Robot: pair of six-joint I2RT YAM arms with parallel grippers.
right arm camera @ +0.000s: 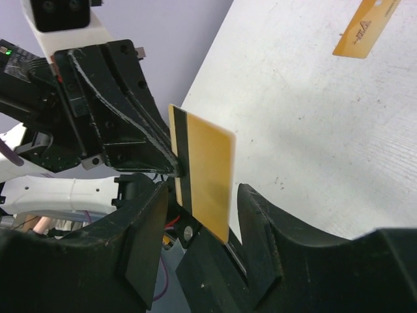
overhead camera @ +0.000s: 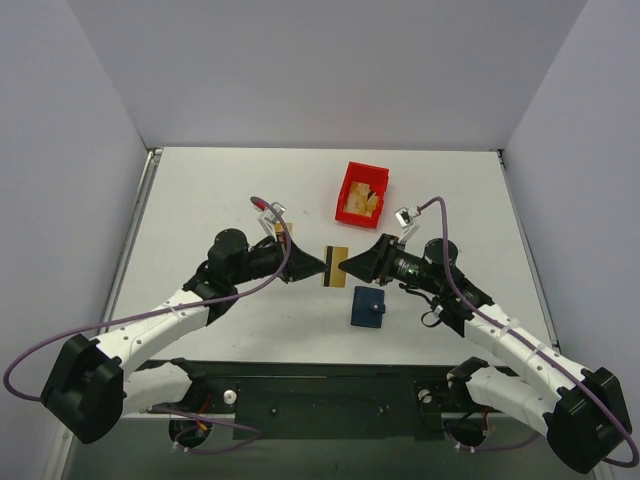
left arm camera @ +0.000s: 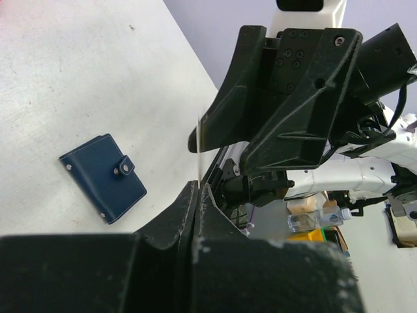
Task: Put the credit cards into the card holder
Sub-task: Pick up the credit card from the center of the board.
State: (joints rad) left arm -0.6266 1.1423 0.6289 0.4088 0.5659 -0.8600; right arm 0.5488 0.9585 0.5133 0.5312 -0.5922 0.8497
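The strap snaps the card holder shut. My right gripper will take the card by its plain end (overhead camera: 340, 276) and pry the strap open with it first.
One tan-gold credit card (overhead camera: 335, 266) with a dark stripe hangs above the table between the two arms. My left gripper (overhead camera: 318, 266) is shut on its striped edge; in the left wrist view the card (left arm camera: 197, 147) shows edge-on as a thin line above the pinched fingertips (left arm camera: 193, 195). My right gripper (right arm camera: 201, 195) is open, its jaws standing either side of the card (right arm camera: 205, 173) with a gap on each side. A second card (right arm camera: 365, 29) lies flat on the table by the left arm (overhead camera: 283, 232). The navy card holder (overhead camera: 367, 307) lies closed but unsnapped (left arm camera: 103, 177) just in front of the grippers.
A red bin (overhead camera: 362, 192) holding some tan contents stands behind the grippers, right of centre. Grey walls enclose the white table (overhead camera: 200, 200) on three sides. Purple cables loop off both arms.
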